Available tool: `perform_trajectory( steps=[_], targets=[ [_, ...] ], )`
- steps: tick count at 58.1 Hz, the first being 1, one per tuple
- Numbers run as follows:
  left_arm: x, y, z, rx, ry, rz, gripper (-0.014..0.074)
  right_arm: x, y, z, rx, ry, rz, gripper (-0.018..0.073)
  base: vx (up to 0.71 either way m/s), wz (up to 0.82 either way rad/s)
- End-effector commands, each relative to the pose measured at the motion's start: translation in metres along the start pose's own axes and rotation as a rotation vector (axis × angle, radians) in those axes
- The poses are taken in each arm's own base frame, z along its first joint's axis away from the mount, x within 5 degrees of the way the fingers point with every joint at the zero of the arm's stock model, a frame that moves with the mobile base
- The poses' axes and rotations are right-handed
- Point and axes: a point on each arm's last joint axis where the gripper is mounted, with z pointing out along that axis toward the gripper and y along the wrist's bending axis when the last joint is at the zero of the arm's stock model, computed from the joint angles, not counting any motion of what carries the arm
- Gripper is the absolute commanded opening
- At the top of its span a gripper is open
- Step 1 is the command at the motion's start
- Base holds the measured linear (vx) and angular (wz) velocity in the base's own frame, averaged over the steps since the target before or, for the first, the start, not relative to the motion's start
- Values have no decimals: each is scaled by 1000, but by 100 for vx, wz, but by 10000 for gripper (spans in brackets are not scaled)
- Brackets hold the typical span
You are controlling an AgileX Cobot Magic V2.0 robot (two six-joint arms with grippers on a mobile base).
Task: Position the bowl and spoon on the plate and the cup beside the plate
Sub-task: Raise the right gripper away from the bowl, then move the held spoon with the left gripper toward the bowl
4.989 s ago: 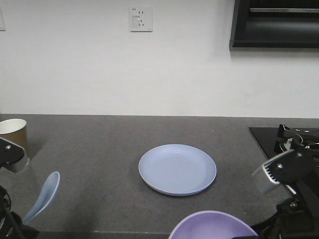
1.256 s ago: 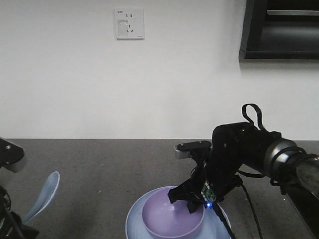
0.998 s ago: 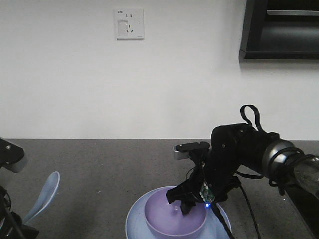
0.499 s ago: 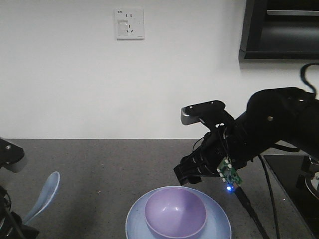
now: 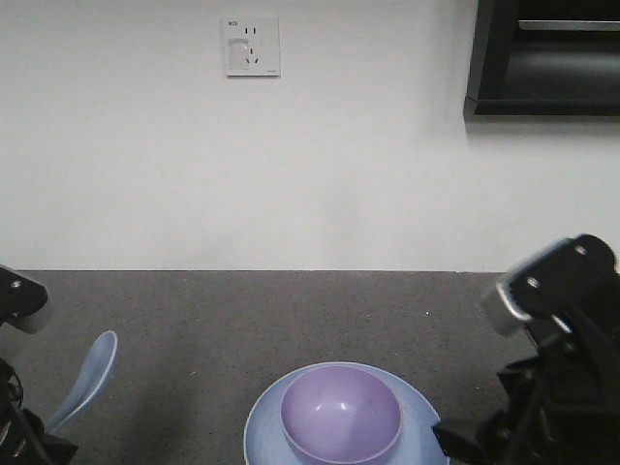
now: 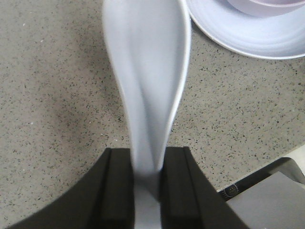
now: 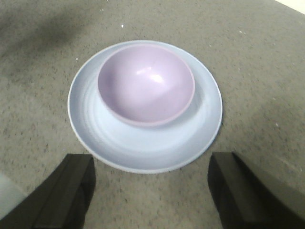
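Observation:
I will use my left gripper to release the pale blue spoon inside the lavender bowl (image 5: 309, 418), so that the spoon's handle is leaning over the bowl's rim.
The lavender bowl (image 5: 341, 414) sits upright inside the pale blue plate (image 5: 263, 426) on the grey counter. In the right wrist view the bowl (image 7: 145, 83) rests slightly toward the far side of the plate (image 7: 143, 155). My right gripper (image 7: 150, 191) hangs open just short of the plate's near rim, holding nothing. The pale blue spoon (image 6: 145, 71) sticks out forward from my left gripper (image 6: 147, 176), which is shut on its handle. The spoon (image 5: 87, 378) is held above the counter, left of the plate. The cup is out of view.
The right arm (image 5: 557, 387) fills the lower right corner, and part of the left arm (image 5: 19, 300) shows at the left edge. A white wall with a socket (image 5: 252, 46) closes off the counter's back. A black cabinet (image 5: 547, 58) hangs at upper right.
My right gripper has let go of the bowl on the plate, risen and drawn back to the lower right. The left gripper still holds the spoon in the same place.

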Motion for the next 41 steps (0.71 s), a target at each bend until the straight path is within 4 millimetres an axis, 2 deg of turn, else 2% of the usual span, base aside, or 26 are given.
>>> perform_trajectory(
  steps=[1,13,26,41],
  targets=[
    [-8,-1,-13,0,-112,0,146,4,0,-23,28,-134,-23,561,0,0],
    [-10,-1,-13,-3,-136,1,146,28,3,-45,42,-199,-28,561,0,0],
    [-16,-1,-14,-15,-194,70,146,31,4,-61,48,-251,-29,561,0,0],
    [-33,-6,-11,48,-197,231,146,32,4,-63,49,-258,-29,561,0,0]
  ],
)
